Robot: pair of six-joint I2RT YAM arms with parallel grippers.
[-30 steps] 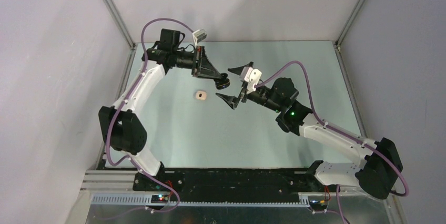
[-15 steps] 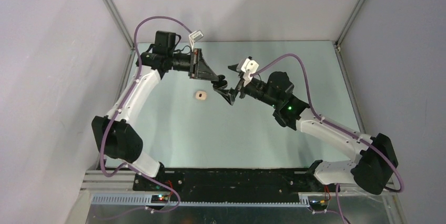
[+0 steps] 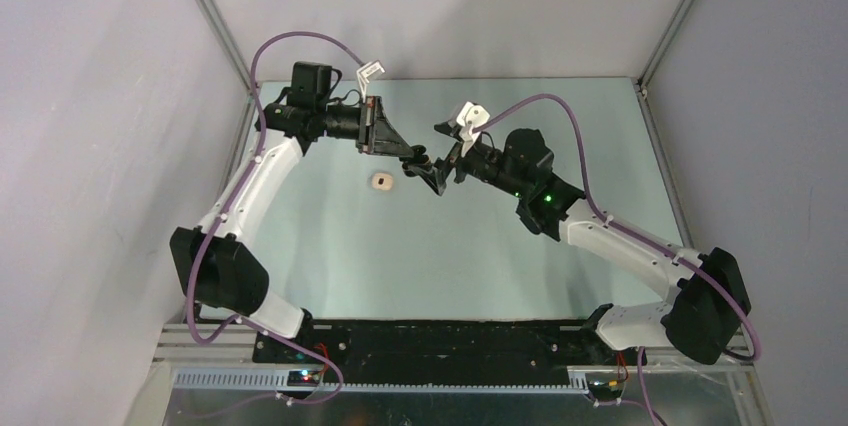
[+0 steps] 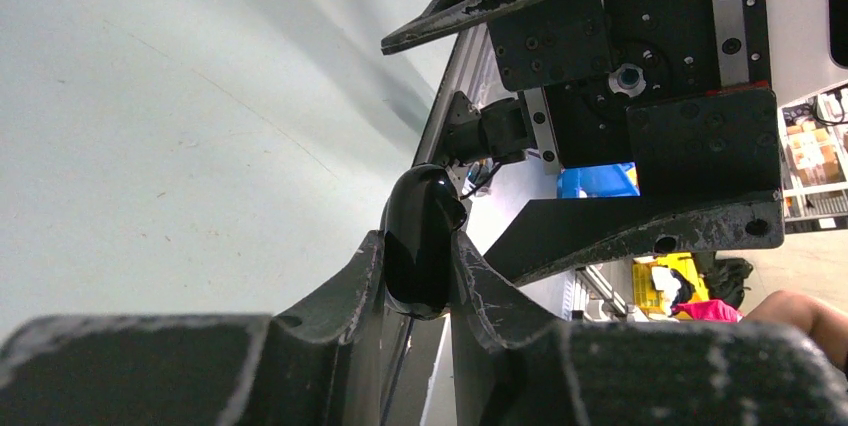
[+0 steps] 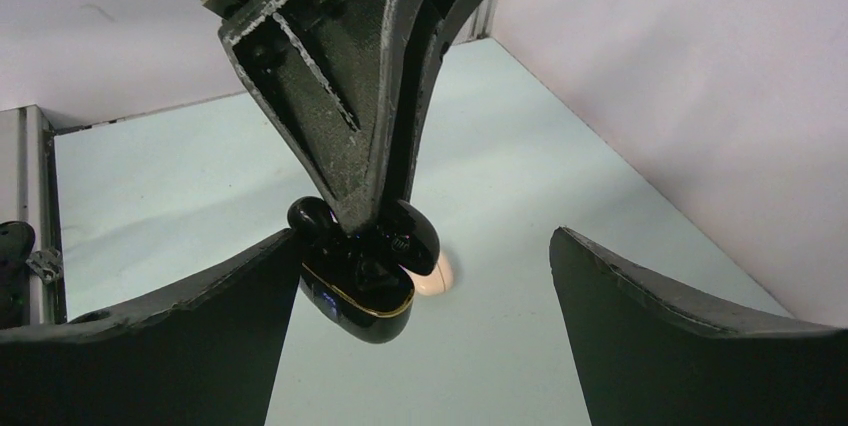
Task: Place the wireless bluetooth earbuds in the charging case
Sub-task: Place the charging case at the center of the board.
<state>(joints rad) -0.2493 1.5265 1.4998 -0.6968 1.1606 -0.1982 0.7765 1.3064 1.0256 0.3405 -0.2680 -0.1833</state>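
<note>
I will use my left gripper to set the black charging case down on the table diagonally point(image 3: 432, 221) in front of the cream case.
My left gripper point(image 3: 419, 157) is shut on a glossy black charging case point(image 3: 424, 160) and holds it in the air above the table. In the right wrist view the case point(image 5: 362, 286) has a gold rim and hangs open from the left fingers point(image 5: 350, 96). Rounded black parts sit in its opening; I cannot tell buds from lid. In the left wrist view the case point(image 4: 420, 236) is pinched between the pads. My right gripper point(image 3: 439, 156) is wide open and empty, its fingers on either side of the case. No loose earbuds show.
A cream pebble-like case point(image 3: 381, 182) lies on the pale green table point(image 3: 480, 246), just left of and below the grippers; it also shows in the right wrist view point(image 5: 440, 274) behind the black case. Enclosure walls stand at the back and sides.
My right gripper has moved left until its open fingers flank the black case. My left arm has drawn back slightly, still holding the case.
</note>
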